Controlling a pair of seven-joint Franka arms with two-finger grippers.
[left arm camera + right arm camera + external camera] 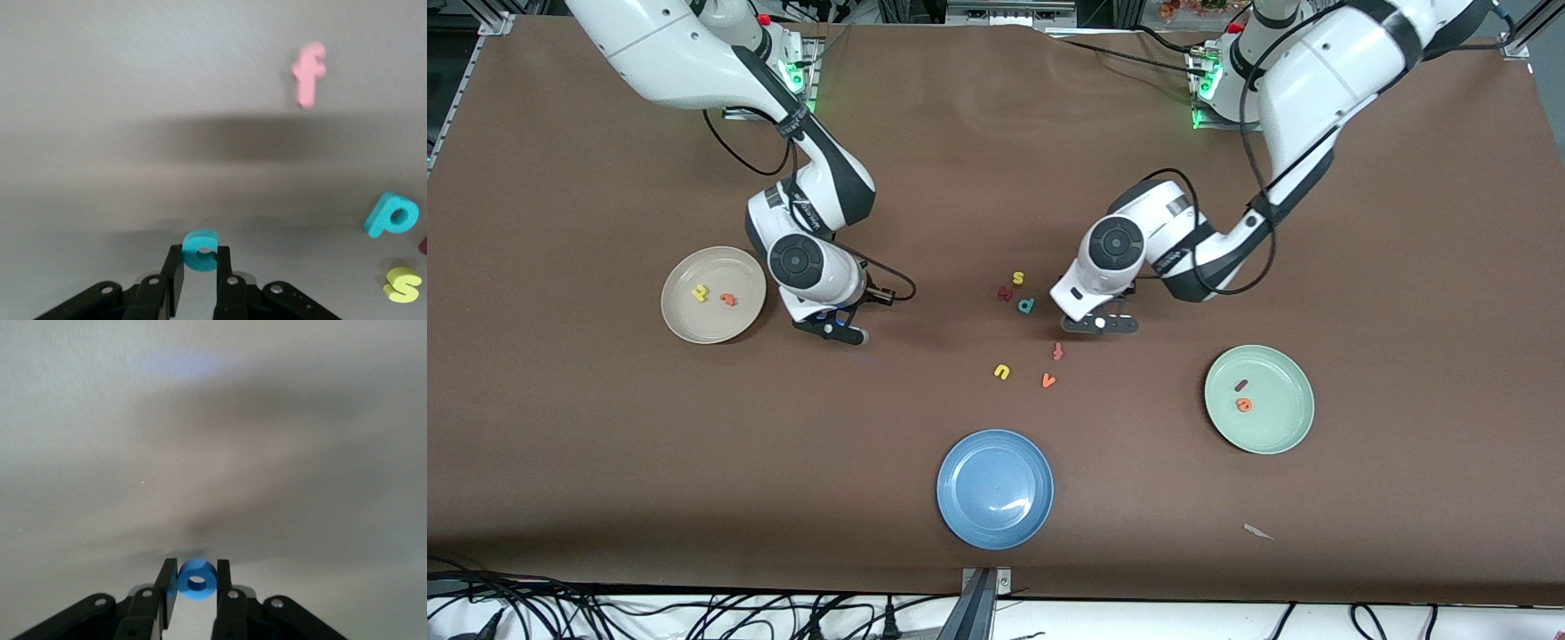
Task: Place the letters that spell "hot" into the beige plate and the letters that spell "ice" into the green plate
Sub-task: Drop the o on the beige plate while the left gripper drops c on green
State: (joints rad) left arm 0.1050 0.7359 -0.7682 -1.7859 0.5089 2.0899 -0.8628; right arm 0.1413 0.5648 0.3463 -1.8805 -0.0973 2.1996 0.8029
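Next, my left gripper lets go of the teal c in the green plate (1264, 390), next to the dark red i and orange e. The teal c is now low beside the loose letters.
My left gripper (1100, 323) hangs low over the table beside the loose letters, shut on the teal c (197, 243) between its fingertips (199, 257). My right gripper (831, 324) is over the table just beside the beige plate (685, 320), shut on the blue ring-shaped o (187, 572) between its fingertips (196, 577). In the beige plate lie the yellow h (700, 292) and the orange t (729, 300). The green plate (1280, 418), toward the left arm's end, holds the dark red i (1240, 385) and the orange e (1243, 405). Both held letters are hidden in the front view.
Loose letters lie mid-table: a yellow s (1017, 278), a dark red letter (1005, 293), a teal p (1026, 306), a pink f (1057, 351), a yellow u (1001, 372), an orange v (1048, 380). A blue plate (994, 488) sits nearest the front camera.
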